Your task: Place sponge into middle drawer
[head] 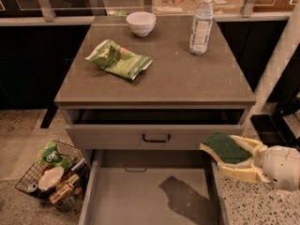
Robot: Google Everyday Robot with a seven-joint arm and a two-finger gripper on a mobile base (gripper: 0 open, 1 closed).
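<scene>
My gripper has the sponge. It will let go of the sponge on the middle drawer's grey bottom (168, 200), well out in front of the black handle.
The sponge (225, 147), green scouring face up with a pale yellow edge, sits between the cream fingers of my gripper (224, 154). The gripper comes in from the right, shut on the sponge, and holds it above the right wall of the open middle drawer (140, 198). The drawer is pulled far out, its pale grey floor bare except for the gripper's shadow. Above it a grey drawer front with a black handle (156, 138) stands slightly open.
On the cabinet top (187, 83) lie a green-and-white snack bag (118, 58), a white bowl (141, 23) and a water bottle (201, 24). A wire basket (54, 173) of items stands on the floor at left. A white post (277, 62) rises at right.
</scene>
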